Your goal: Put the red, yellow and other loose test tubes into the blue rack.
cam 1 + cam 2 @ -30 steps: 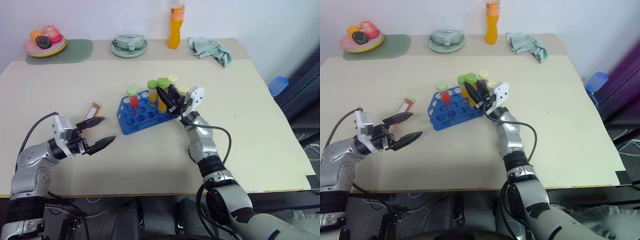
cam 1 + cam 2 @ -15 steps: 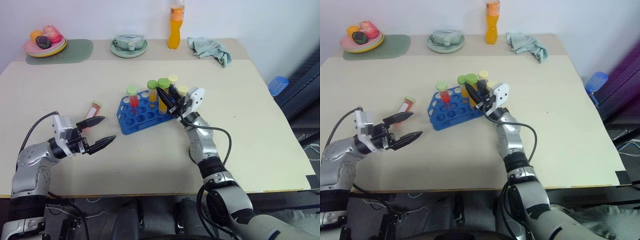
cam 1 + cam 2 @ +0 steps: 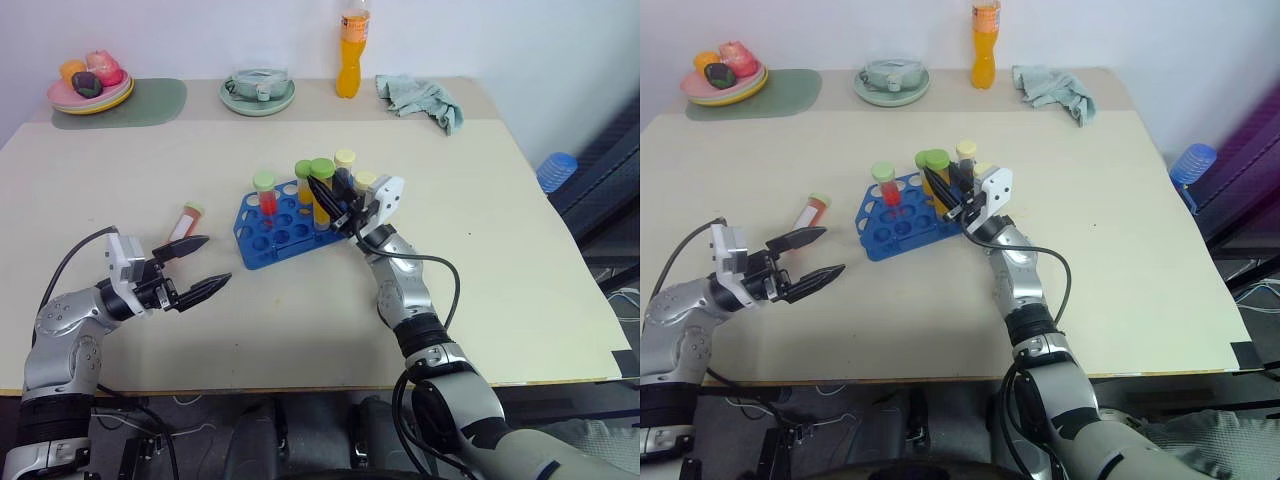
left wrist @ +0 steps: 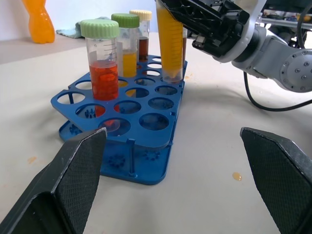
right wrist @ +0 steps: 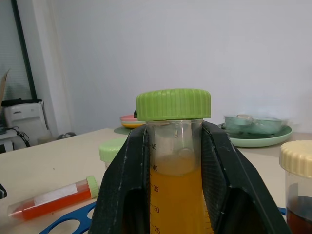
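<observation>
My left gripper will grip the loose red tube lying on the table on its white label (image 3: 185,224), just below the green cap.
The blue rack (image 3: 262,240) stands mid-table with a red tube (image 3: 265,195), a yellow tube (image 3: 304,181) and cream-capped tubes (image 3: 345,166) upright in it. My right gripper (image 3: 327,197) is shut on a green-capped yellow tube (image 5: 174,161), held upright with its lower end at a rack hole (image 4: 170,75). A loose red tube (image 3: 184,221) lies on the table left of the rack. Just in front of that tube, my left gripper (image 3: 214,260) stands open and empty, pointing toward the rack (image 4: 122,124).
Along the back edge are a plate of fruit (image 3: 90,92) on a green mat, a bowl on a saucer (image 3: 258,90), an orange bottle (image 3: 349,60) and a crumpled cloth (image 3: 422,100). A blue bottle (image 3: 556,170) stands beyond the table's right edge.
</observation>
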Motion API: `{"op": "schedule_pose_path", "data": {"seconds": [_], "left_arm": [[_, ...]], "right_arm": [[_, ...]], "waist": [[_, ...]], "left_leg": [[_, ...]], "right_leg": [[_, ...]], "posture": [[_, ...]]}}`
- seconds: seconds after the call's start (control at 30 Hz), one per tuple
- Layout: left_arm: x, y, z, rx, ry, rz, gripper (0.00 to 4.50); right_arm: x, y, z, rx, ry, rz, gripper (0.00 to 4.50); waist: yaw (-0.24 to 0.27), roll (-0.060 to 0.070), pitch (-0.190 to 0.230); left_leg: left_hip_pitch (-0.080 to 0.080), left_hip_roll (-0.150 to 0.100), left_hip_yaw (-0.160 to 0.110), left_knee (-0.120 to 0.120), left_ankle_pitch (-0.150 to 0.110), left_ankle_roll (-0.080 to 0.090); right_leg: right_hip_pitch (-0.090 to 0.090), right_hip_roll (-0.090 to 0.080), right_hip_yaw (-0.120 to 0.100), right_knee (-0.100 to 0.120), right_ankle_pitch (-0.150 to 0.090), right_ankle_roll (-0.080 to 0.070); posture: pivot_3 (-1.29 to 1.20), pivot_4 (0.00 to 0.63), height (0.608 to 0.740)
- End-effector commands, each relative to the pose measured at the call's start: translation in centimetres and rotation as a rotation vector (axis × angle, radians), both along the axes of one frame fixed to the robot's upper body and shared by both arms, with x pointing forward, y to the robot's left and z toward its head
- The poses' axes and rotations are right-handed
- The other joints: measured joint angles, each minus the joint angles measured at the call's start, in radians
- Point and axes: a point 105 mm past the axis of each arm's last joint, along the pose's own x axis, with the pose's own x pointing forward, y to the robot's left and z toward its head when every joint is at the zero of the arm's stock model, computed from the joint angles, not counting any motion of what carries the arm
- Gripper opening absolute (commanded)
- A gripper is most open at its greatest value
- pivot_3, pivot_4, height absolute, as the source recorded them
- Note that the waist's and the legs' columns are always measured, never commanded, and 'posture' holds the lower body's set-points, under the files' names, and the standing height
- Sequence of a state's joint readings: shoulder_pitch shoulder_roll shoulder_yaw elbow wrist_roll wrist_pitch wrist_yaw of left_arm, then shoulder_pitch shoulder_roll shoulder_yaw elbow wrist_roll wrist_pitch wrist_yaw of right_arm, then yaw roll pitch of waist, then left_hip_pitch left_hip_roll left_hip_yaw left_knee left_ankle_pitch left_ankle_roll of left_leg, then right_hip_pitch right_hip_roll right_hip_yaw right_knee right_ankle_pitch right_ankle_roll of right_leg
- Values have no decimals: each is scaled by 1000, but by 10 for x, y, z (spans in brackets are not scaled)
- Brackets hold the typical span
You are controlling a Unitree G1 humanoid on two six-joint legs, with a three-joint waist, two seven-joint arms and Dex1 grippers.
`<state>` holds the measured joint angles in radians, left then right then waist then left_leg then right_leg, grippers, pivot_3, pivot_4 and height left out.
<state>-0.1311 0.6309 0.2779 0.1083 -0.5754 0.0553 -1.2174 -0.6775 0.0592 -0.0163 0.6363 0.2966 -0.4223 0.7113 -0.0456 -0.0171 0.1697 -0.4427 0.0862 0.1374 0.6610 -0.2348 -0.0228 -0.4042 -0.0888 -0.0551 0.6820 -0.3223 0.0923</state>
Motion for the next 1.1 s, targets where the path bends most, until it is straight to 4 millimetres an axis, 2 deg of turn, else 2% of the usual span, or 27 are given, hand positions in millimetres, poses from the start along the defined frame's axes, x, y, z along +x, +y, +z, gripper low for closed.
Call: {"op": "schedule_pose_path", "data": {"seconds": [0.03,0.47,0.7,0.73,1.1], "left_arm": [[0,-2,9,20,-43,-8,4500],[-2,-3,10,14,-48,-7,4500],[0,-5,12,4,-51,-4,4500],[0,-5,13,0,-52,-4,4500],[6,-7,21,-63,-81,41,4500]], "right_arm": [[3,2,-2,-17,6,-9,759],[7,-2,-3,22,28,3,759],[3,-2,-6,-39,-15,-13,4161],[2,-3,-6,-53,-24,-14,4442],[-16,-17,-9,-186,-80,25,4442]], "waist": [[0,0,0],[0,0,0],[0,0,0],[0,0,0],[0,0,0]], "left_leg": [[0,0,0,0,0,0],[0,0,0,0,0,0],[0,0,0,0,0,0],[0,0,0,0,0,0],[0,0,0,0,0,0]], "right_leg": [[0,0,0,0,0,0],[0,0,0,0,0,0],[0,0,0,0,0,0],[0,0,0,0,0,0],[0,0,0,0,0,0]], "posture": [[0,150,740],[0,150,740],[0,150,740],[0,150,740],[0,150,740]]}}
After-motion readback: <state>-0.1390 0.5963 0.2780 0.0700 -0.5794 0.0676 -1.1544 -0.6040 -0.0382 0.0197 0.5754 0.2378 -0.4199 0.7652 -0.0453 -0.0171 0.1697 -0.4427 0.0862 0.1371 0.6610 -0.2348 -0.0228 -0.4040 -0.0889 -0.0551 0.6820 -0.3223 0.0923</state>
